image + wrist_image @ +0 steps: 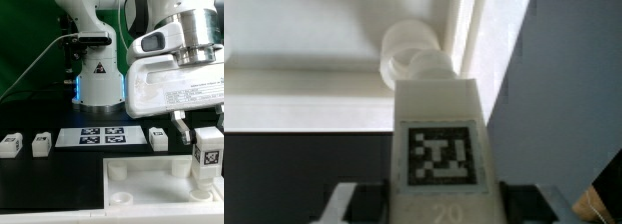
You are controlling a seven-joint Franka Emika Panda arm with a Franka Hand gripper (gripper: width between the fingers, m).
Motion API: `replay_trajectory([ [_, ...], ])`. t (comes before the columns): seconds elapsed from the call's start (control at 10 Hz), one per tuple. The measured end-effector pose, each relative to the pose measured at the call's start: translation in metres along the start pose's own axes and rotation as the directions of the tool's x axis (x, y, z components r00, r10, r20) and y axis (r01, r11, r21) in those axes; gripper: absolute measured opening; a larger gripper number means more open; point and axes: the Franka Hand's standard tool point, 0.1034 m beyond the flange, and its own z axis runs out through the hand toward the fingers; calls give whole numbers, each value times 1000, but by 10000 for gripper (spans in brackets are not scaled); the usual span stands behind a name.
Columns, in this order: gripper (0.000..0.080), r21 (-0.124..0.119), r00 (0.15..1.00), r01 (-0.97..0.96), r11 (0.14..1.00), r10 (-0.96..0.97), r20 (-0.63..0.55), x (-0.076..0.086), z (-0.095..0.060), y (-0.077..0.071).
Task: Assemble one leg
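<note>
Next, I release the leg from my gripper standing upright in the round socket at the white panel's front corner [203,195] [411,54], within the socket's rim.
My gripper [207,150] is shut on a leg [208,152], a small white block with a black-and-white tag, and holds it upright over the right corner of the large white panel [150,183]. In the wrist view the held leg [441,140] sits between my fingers [352,200], its end at a round corner socket [413,60] of the panel. Three more legs lie on the black table: two at the exterior view's left [11,144] [41,145] and one by the marker board [158,136].
The marker board [96,136] lies flat behind the panel. The robot's white base [98,75] stands at the back, with a light grey cable along the green backdrop. The panel's raised rim [140,165] runs along the front.
</note>
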Motion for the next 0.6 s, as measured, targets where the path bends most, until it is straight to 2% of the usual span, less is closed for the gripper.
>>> replay_trajectory([
  [0.3,294,-5,1000,14,1000,-14,-2,-1,4,7],
  [0.6,294,-4,1000,18,1000,-18,-19,2,6,7],
])
